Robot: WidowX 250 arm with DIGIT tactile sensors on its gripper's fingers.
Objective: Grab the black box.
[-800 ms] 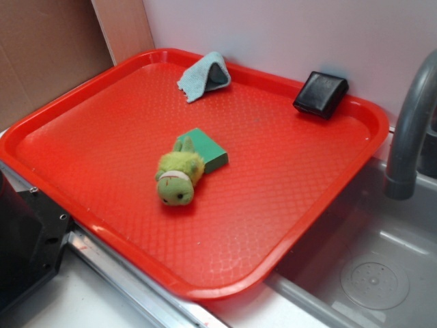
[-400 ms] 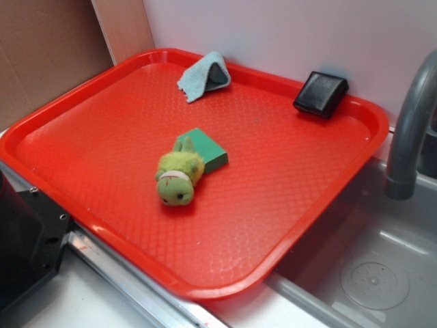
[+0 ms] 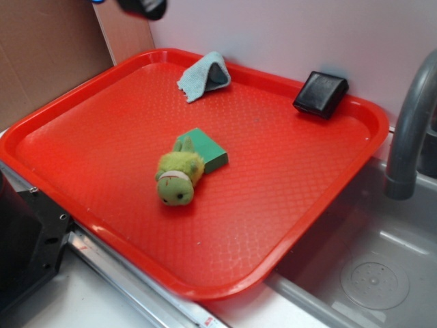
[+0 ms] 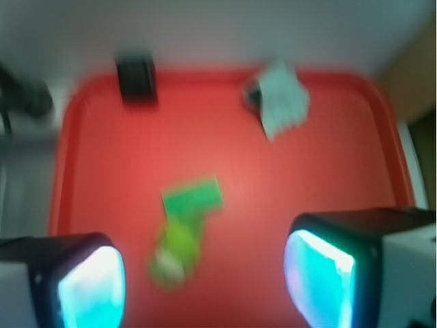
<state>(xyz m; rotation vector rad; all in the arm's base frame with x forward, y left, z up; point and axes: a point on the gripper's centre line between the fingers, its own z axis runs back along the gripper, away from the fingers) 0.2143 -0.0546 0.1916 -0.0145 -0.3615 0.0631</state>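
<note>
The robot's gripper needs to go to the lower half of the black box [image 3: 315, 102] [image 4: 139, 89] and close there, with its fingers on the box's two long sides.
The black box [image 3: 321, 94] leans on the far right rim of the red tray [image 3: 102, 89], against the white wall. In the blurred wrist view the black box [image 4: 136, 78] sits at the tray's far left corner. My gripper [image 3: 142, 7] shows only as a dark shape at the top edge of the exterior view, high above the tray's far left part, well away from the box. In the wrist view my gripper [image 4: 205, 287] is open and empty, its two glowing pads wide apart above the tray.
A flat green block [image 3: 208, 149] lies mid-tray with a green plush toy [image 3: 177, 177] against it. A light blue cloth [image 3: 204, 75] lies at the far rim. A grey faucet [image 3: 410, 130] and sink [image 3: 369, 273] stand to the right. Cardboard [image 3: 48, 55] stands at the left.
My gripper has come into the exterior view at the top left edge; before it was out of view. The things on the tray have not moved.
</note>
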